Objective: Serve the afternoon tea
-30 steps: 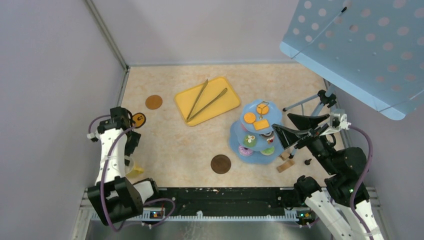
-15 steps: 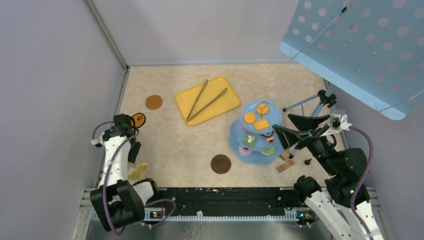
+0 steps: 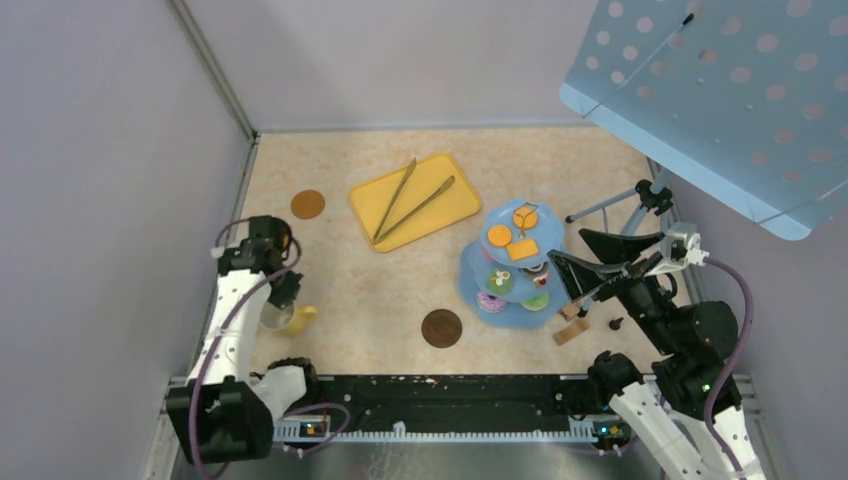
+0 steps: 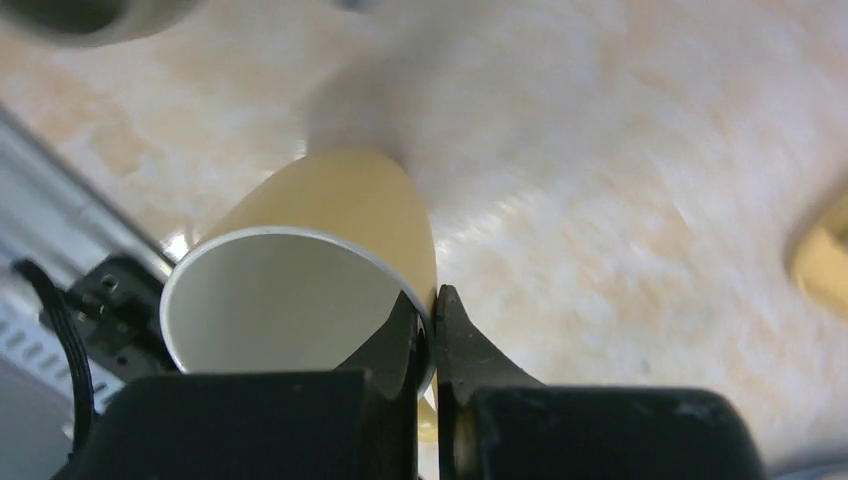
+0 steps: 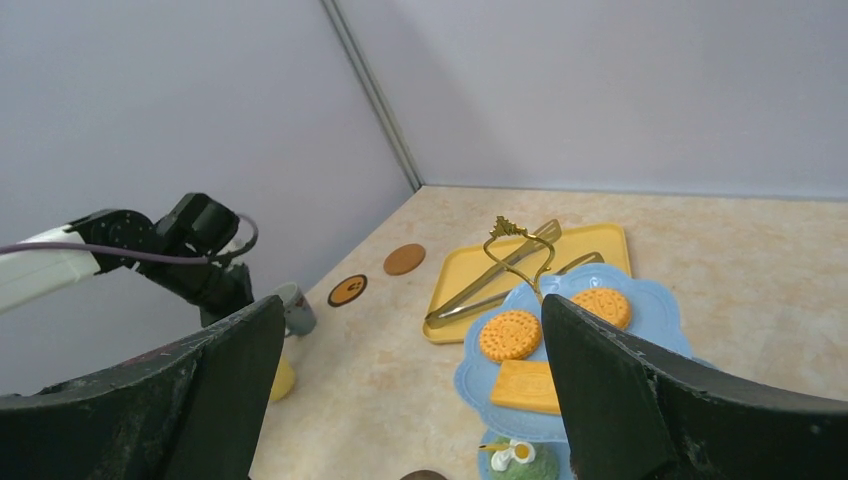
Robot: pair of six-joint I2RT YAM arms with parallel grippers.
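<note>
Next, my left gripper releases the yellow mug on the brown coaster at the front middle of the table (image 3: 441,328). The yellow mug is tilted near the front now.
My left gripper (image 4: 433,325) is shut on the rim of the yellow mug (image 4: 330,210), one finger inside the white interior and one outside. From above, the yellow mug (image 3: 302,320) is held up off the table near the front left, under my left gripper (image 3: 282,305). The grey mug (image 5: 295,308) stands just behind it. The pale-blue stand (image 3: 470,275) holds orange biscuits (image 5: 510,335), donuts and cupcakes. Beside its right side hangs my right gripper (image 3: 565,248), open and holding nothing. Brown coasters lie at the back left (image 3: 308,204) and at the front middle (image 3: 441,327).
A yellow tray (image 3: 445,215) with metal tongs (image 3: 420,205) lies behind the stand. An orange-and-black coaster (image 5: 348,290) lies by the left wall. A blue dotted panel (image 3: 720,90) overhangs the back right above a tripod (image 3: 620,205). Small wooden blocks (image 3: 572,330) lie front right.
My left gripper has shut on the yellow mug's rim and moved right, away from the left wall, the mug going with it. The right arm has barely moved.
</note>
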